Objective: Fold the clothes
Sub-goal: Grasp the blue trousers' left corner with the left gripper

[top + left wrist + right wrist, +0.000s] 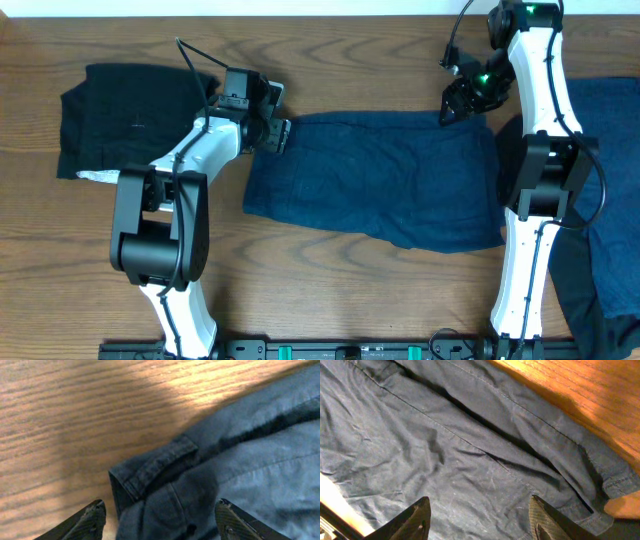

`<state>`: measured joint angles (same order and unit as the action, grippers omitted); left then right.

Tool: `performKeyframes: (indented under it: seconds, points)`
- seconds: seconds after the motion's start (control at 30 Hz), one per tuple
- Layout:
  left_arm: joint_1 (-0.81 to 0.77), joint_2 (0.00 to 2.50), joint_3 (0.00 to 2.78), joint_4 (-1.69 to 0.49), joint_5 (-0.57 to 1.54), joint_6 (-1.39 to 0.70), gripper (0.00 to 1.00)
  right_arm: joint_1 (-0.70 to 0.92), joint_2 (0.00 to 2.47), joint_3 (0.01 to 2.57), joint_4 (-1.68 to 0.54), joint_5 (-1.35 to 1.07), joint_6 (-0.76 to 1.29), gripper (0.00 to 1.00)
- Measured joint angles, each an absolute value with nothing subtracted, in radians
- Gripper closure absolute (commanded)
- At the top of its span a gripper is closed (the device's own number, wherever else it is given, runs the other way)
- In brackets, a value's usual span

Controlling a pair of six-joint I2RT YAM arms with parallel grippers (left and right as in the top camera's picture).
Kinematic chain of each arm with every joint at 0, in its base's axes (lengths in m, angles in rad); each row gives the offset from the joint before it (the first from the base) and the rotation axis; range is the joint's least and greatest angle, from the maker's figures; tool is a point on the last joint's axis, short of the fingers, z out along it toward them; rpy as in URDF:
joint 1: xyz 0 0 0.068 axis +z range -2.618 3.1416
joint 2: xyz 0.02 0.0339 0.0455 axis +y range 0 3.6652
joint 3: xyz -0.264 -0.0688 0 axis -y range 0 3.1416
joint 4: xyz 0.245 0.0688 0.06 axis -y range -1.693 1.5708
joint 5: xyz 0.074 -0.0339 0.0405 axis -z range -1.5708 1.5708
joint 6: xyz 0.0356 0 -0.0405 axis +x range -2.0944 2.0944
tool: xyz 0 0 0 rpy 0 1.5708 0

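The corner hem of the navy garment lies bunched under the robot's open left gripper, so next the left gripper pinches the gathered cloth (pixel 162 507) and keeps hold of that corner.
A dark navy garment (pixel 380 180) lies spread flat in the middle of the table. My left gripper (pixel 272 128) is open over its upper left corner; the left wrist view shows the folded corner hem (pixel 155 467) between the open fingers (pixel 160 520). My right gripper (pixel 458 103) is open over the garment's upper right corner; the right wrist view shows the navy cloth (pixel 445 450) beneath its spread fingers (pixel 477 520). A black garment (pixel 130 115), folded, lies at the far left with a white tag (pixel 97 177) showing. More dark navy cloth (pixel 610 190) lies at the right edge.
Bare wooden table (pixel 350 290) shows in front of the navy garment and between the two arm bases. The right arm's base (pixel 525 270) stands between the middle garment and the cloth at the right edge.
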<state>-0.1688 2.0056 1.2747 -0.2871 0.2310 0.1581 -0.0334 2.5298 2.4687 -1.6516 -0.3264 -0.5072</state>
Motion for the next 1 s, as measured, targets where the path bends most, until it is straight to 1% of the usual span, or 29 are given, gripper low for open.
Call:
performKeyframes:
  seconds: [0.2, 0.23, 0.27, 0.3, 0.33, 0.4, 0.43, 0.47, 0.6, 0.73, 0.8, 0.87, 0.93, 0.97, 1.0]
  points:
    - [-0.168, 2.035, 1.275, -0.271, 0.202, 0.158, 0.27, -0.033, 2.530, 2.468, -1.652, -0.327, -0.507, 0.38]
    - [-0.168, 2.035, 1.275, -0.271, 0.202, 0.158, 0.30, -0.033, 2.530, 2.468, -1.652, -0.327, -0.508, 0.38]
    - [-0.168, 2.035, 1.275, -0.271, 0.202, 0.157, 0.41, -0.033, 2.530, 2.468, -1.651, -0.327, -0.507, 0.38]
    - [-0.168, 2.035, 1.275, -0.273, 0.202, 0.152, 0.57, -0.033, 2.530, 2.468, -1.651, -0.327, -0.507, 0.38]
    - [-0.168, 2.035, 1.275, -0.275, 0.202, 0.150, 0.68, -0.033, 2.530, 2.468, -1.652, -0.327, -0.507, 0.37]
    - [-0.169, 2.035, 1.275, -0.282, 0.206, 0.153, 0.87, -0.033, 2.530, 2.468, -1.651, -0.327, -0.507, 0.37]
    - [-0.169, 2.035, 1.275, -0.282, 0.205, 0.155, 0.92, -0.033, 2.530, 2.468, -1.652, -0.327, -0.507, 0.36]
    - [-0.169, 2.035, 1.275, -0.283, 0.209, 0.156, 0.94, -0.033, 2.530, 2.468, -1.651, -0.327, -0.507, 0.36]
    - [-0.170, 2.028, 1.275, -0.290, 0.208, 0.157, 0.94, -0.033, 2.530, 2.468, -1.642, -0.327, -0.508, 0.37]
    - [-0.170, 2.009, 1.275, -0.315, 0.201, 0.157, 0.94, -0.033, 2.530, 2.468, -1.637, -0.327, -0.517, 0.39]
    - [-0.170, 1.990, 1.275, -0.324, 0.201, 0.158, 0.94, -0.033, 2.530, 2.468, -1.650, -0.329, -0.553, 0.43]
    - [-0.170, 1.964, 1.275, -0.342, 0.201, 0.158, 0.94, -0.031, 2.530, 2.468, -1.674, -0.329, -0.603, 0.51]
    - [-0.170, 1.935, 1.275, -0.361, 0.199, 0.158, 0.94, -0.028, 2.530, 2.467, -1.692, -0.330, -0.665, 0.50]
    - [-0.170, 1.923, 1.275, -0.370, 0.198, 0.157, 0.94, -0.025, 2.530, 2.467, -1.691, -0.331, -0.693, 0.47]
    - [-0.170, 1.912, 1.275, -0.377, 0.198, 0.158, 0.94, -0.023, 2.530, 2.467, -1.684, -0.332, -0.716, 0.42]
